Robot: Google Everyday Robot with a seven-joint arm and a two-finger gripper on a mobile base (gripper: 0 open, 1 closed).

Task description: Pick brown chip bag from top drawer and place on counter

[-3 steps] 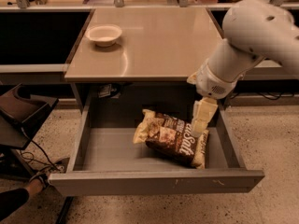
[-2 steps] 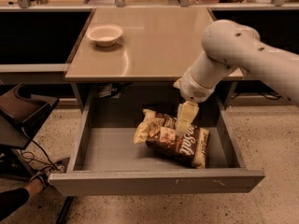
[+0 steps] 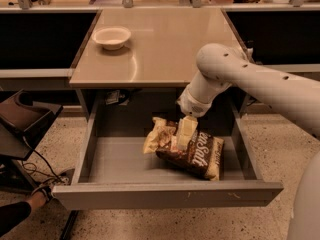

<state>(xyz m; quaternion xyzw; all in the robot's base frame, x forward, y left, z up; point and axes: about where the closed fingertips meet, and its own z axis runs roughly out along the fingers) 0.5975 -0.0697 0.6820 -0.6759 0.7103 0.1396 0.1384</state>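
Note:
The brown chip bag should next be gripped at the brown chip bag's middle [image 3: 184, 147], between its pale yellow ends, so my gripper can lift it out of the top drawer.
The brown chip bag [image 3: 196, 153] lies in the open top drawer [image 3: 165, 195], right of its middle, with pale yellow ends and white lettering showing. My gripper [image 3: 183, 134] points down into the drawer and sits over the bag's left part, at or just above its surface. The white arm reaches in from the right, over the counter's front edge. The beige counter [image 3: 160, 44] lies behind the drawer.
A white bowl [image 3: 112, 36] stands on the counter's back left. Dark side shelves flank the counter. A dark chair-like object [image 3: 22, 119] with cables stands on the speckled floor to the left. Someone's foot shows at the bottom left corner.
My arm has swung left and lowered; the gripper moved from the bag's right side to over its left part. The bag has not moved.

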